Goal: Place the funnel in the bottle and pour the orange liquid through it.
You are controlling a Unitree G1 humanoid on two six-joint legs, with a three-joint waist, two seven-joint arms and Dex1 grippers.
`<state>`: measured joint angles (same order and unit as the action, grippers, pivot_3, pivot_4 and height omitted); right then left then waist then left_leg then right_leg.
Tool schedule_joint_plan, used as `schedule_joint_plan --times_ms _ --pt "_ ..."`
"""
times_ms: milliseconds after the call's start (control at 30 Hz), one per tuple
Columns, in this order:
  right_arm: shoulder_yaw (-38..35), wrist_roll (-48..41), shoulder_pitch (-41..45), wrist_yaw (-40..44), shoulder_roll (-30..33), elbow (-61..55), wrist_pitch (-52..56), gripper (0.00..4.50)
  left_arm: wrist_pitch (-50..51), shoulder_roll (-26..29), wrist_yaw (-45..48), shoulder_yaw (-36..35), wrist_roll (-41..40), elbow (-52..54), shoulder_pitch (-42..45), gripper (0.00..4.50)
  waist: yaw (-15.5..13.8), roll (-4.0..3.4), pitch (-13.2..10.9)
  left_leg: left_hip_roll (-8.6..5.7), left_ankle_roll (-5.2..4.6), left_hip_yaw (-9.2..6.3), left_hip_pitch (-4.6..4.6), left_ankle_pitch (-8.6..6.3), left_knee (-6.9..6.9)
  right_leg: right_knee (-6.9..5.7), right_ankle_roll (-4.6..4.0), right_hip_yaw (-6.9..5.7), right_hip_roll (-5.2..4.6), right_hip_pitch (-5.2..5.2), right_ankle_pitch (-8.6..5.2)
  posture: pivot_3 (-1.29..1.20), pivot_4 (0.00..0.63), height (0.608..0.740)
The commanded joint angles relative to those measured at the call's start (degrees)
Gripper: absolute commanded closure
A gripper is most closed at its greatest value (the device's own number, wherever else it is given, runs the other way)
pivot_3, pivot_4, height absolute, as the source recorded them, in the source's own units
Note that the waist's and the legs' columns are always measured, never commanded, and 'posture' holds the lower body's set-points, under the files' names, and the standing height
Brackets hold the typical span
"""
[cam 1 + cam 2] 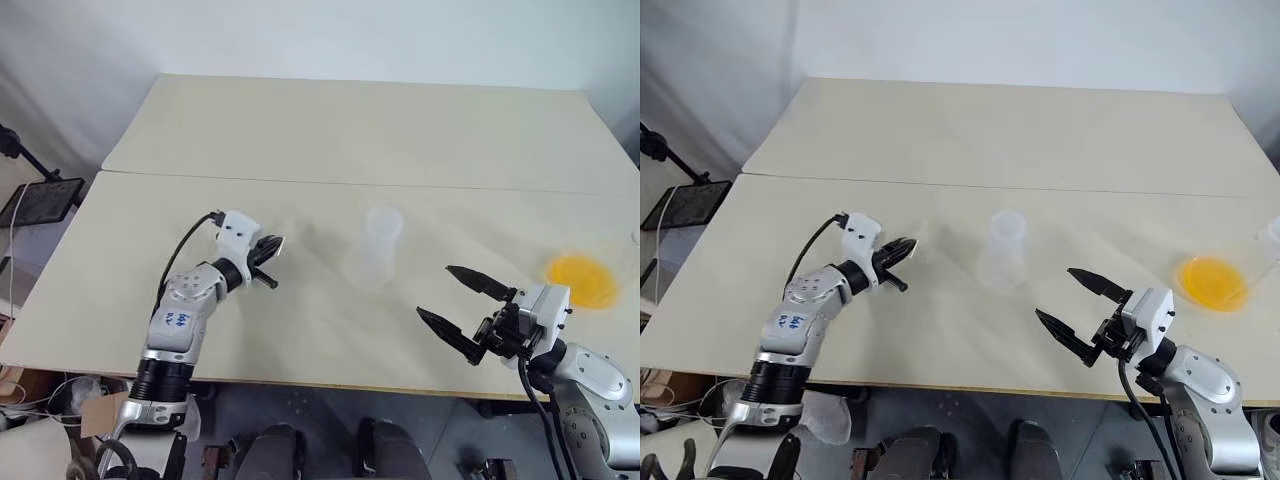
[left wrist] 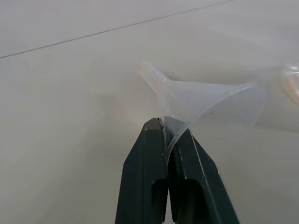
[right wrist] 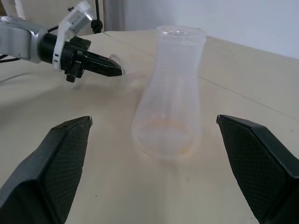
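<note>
The robot's left gripper should release the funnel, now held just above the table, in the opening of the upright bottle point(image 1: 387, 217) at the middle of the table.
My left gripper point(image 1: 270, 246) is shut on the rim of the funnel point(image 2: 210, 100), a small see-through cone held just above the table on the left. The bottle point(image 1: 378, 245) stands upright at the table's middle, to the right of that gripper and apart from it. It looks empty apart from a faint orange trace at its base point(image 3: 166, 135). My right gripper point(image 1: 435, 290) hangs open near the front edge, pointing towards the bottle with nothing between its fingers. The orange liquid point(image 1: 582, 280) sits in a clear vessel at the far right.
A seam point(image 1: 330, 183) runs across the pale table point(image 1: 350, 120) behind the bottle. The front edge lies close under both arms. A black stand point(image 1: 35, 200) is off the table's left side.
</note>
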<state>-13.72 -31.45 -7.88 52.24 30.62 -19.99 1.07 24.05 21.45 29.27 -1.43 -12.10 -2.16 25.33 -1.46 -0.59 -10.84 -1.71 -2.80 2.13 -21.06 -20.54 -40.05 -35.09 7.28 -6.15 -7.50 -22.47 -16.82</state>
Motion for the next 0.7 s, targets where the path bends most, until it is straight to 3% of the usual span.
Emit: schedule_joint_plan --times_ms 33,200,300,500,700 --pt "-1.73 -0.69 -0.79 -0.41 0.26 -1.72 -1.02 0.00 -0.21 6.25 13.60 -2.37 -7.71 5.75 -1.38 4.49 0.11 0.00 0.00 0.00 0.00 0.00 0.00 0.00 0.01 0.01 0.00 0.01 0.00 0.00 0.00 0.00 0.150 0.740" --pt "-4.36 -1.90 -2.99 -0.81 1.65 -4.25 -0.27 0.00 -0.87 16.58 27.79 -4.61 -13.37 6.10 -1.35 4.49 0.02 -0.02 -0.01 0.02 0.01 -0.02 -0.01 0.00 0.01 0.04 -0.01 0.05 -0.02 0.01 0.00 0.00 0.150 0.740" --pt "-5.61 -2.40 -4.09 -1.60 1.98 -6.03 0.41 0.00 3.86 20.55 32.99 -5.90 -17.65 3.27 3.70 4.49 -0.15 -0.02 -0.01 0.01 0.01 -0.06 -0.02 0.00 -0.01 0.06 -0.01 0.09 -0.03 0.04 0.00 0.00 0.150 0.740" --pt "-7.29 -2.60 -4.76 -3.81 2.17 -9.02 0.74 0.00 19.18 20.83 39.38 -0.74 -24.48 1.50 19.18 4.49 -0.02 -0.01 -0.01 -0.08 -0.01 -0.08 -0.04 0.00 0.00 0.01 0.01 0.05 -0.03 0.04 0.00 0.00 0.150 0.740" --pt "-9.25 -2.52 -5.44 -5.35 2.39 -11.22 0.63 0.00 32.10 17.12 37.90 5.10 -25.66 -1.40 32.26 4.49 0.06 0.00 -0.02 -0.06 -0.02 -0.03 -0.03 0.01 0.02 -0.01 0.02 -0.02 0.06 0.00 0.00 0.00 0.150 0.740"
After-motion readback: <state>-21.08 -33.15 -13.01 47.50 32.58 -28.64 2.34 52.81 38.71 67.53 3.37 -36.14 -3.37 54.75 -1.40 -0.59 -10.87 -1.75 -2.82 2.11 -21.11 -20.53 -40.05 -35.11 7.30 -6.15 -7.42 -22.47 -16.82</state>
